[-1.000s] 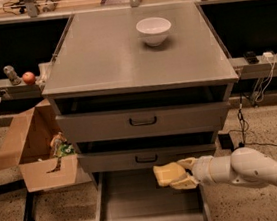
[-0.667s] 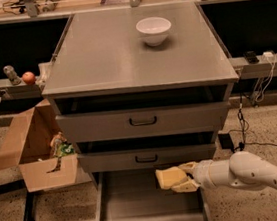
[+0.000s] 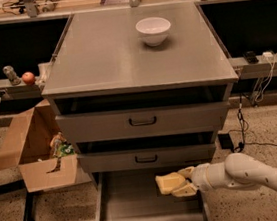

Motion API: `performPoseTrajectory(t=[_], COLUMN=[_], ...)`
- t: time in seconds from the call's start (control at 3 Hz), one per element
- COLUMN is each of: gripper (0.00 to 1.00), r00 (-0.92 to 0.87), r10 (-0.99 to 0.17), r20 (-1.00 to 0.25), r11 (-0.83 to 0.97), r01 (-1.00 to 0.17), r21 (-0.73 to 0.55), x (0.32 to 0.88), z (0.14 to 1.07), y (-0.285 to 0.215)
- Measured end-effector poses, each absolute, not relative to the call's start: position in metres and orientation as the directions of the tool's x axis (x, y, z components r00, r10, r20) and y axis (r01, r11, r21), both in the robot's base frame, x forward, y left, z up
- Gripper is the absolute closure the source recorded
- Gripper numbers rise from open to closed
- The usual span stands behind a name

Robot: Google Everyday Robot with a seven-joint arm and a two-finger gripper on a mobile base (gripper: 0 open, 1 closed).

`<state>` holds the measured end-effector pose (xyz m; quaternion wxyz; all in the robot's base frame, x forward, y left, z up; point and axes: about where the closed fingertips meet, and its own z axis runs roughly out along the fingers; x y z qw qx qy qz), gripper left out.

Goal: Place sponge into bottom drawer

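Next, my gripper releases the sponge on the bottom drawer's grey bottom, toward its front edge point(image 3: 176, 207) on my arm's side.
The pale-yellow sponge point(image 3: 169, 183) is held in my gripper point(image 3: 183, 182), which is shut on it. My white arm point(image 3: 254, 173) reaches in from the lower right. The sponge hangs over the right part of the open bottom drawer point(image 3: 132, 204), a wide shallow grey tray pulled out at the foot of the cabinet. The sponge sits just below the middle drawer's front point(image 3: 147, 158) and above the tray's floor.
A white bowl point(image 3: 153, 30) stands on the cabinet top point(image 3: 96, 57). An open cardboard box point(image 3: 37, 150) with items sits on the floor to the left. A red apple point(image 3: 28, 77) lies on a side shelf. Cables point(image 3: 250, 119) hang at the right.
My gripper with the sponge has shifted slightly lower over the open bottom drawer. Nothing else has moved.
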<state>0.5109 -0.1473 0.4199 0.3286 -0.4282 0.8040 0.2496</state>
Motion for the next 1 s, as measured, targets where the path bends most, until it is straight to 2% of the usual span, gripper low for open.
performPoseTrajectory(t=[0.67, 1.0], gripper=[1.0, 1.0], r00=[-0.456, -0.479], r10=[-0.505, -0.52], r20=[-0.733, -0.707], r11=[0.578, 0.568], r01=[-0.809, -0.812], r21=[0.105, 0.133], x=[0.503, 0.502], z=[0.328, 0.293], y=[-0.183, -0.185])
